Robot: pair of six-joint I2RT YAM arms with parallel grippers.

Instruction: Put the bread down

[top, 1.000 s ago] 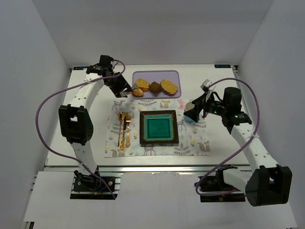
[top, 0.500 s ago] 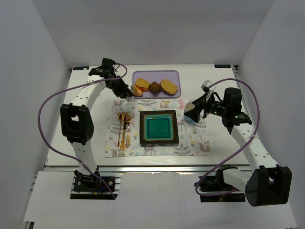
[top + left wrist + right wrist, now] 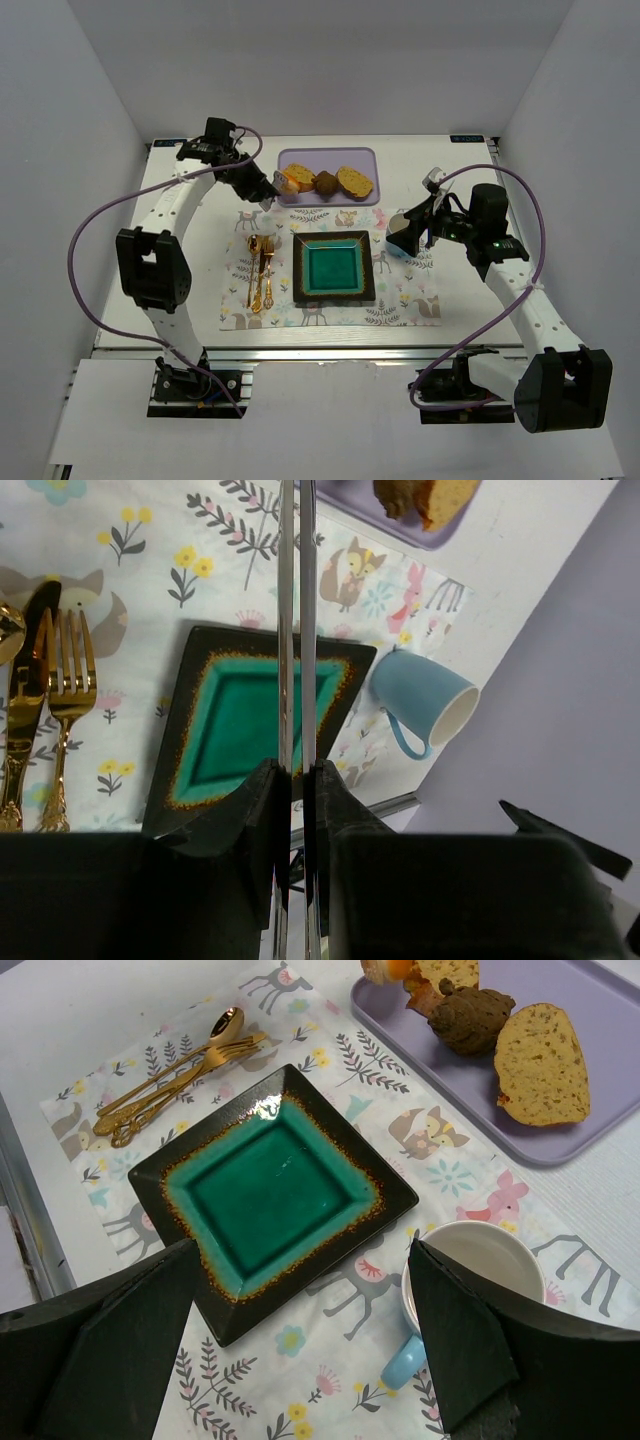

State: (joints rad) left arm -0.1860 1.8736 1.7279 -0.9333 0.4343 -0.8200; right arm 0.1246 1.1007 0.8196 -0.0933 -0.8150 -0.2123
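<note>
The robot's left gripper will release the bread from the thin metal tongs near the middle of the square green plate (image 3: 325, 259) (image 3: 241, 710).
Three pieces of bread (image 3: 298, 179) lie on a purple tray (image 3: 330, 157) at the back: two tan slices (image 3: 540, 1065) and a dark brown roll (image 3: 470, 1020) between them. My left gripper (image 3: 267, 187) sits just left of the tray, shut on thin metal tongs (image 3: 297, 630). The tong blades run up out of the left wrist view, so their tips are hidden. A square green plate (image 3: 335, 270) rests on the patterned mat. My right gripper (image 3: 300, 1250) hangs open over the mat, with nothing between its fingers.
A blue cup (image 3: 425, 705) stands upright right of the plate, under my right gripper (image 3: 402, 235). Gold cutlery (image 3: 260, 270) lies left of the plate. White walls enclose the table on three sides.
The left gripper has closed tighter on the tongs and edged right, toward the tray's left end. The right arm has not moved.
</note>
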